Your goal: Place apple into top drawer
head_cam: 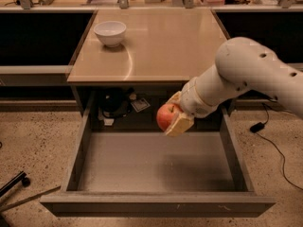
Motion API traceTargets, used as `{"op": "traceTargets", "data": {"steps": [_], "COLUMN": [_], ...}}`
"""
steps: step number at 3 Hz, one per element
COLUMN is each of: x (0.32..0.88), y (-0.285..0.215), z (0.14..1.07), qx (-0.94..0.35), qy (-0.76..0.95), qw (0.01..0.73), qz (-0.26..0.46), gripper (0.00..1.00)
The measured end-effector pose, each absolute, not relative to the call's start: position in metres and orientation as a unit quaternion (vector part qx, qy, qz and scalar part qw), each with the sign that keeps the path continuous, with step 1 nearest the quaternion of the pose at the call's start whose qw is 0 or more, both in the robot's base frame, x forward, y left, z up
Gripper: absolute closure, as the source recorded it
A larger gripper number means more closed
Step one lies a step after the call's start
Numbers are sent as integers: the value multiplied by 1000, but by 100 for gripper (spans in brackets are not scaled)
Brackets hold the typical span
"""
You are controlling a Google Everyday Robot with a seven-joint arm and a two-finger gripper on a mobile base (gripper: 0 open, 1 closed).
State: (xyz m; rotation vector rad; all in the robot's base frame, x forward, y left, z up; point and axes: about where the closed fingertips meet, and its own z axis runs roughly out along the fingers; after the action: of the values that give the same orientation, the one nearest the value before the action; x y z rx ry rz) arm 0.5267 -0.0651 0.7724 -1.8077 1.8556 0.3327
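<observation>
The robot's gripper will release the red-orange apple on the grey bottom near the middle of the top drawer [154, 153].
The red-orange apple [165, 116] is held in my gripper [173, 117], whose tan fingers [180, 124] are shut around it. The white arm comes in from the upper right. The apple hangs in the air above the back middle of the top drawer [156, 162]. The drawer is pulled fully out below the tan table; its flat grey bottom is bare.
A white bowl [110, 32] stands at the back left of the tan tabletop [161, 46]. Dark objects and a small tag [140, 104] sit in the recess behind the drawer. A black cable [265, 131] lies on the speckled floor at right; a dark bar [12, 183] lies at lower left.
</observation>
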Motion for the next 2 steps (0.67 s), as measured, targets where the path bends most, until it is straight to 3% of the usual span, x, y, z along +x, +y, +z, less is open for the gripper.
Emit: {"op": "traceTargets", "data": {"steps": [2], "x": [532], "y": [-38], "z": [689], "qx": [-623], "qy": [729], "qw": [255], "qz": [126], "gripper": [100]}}
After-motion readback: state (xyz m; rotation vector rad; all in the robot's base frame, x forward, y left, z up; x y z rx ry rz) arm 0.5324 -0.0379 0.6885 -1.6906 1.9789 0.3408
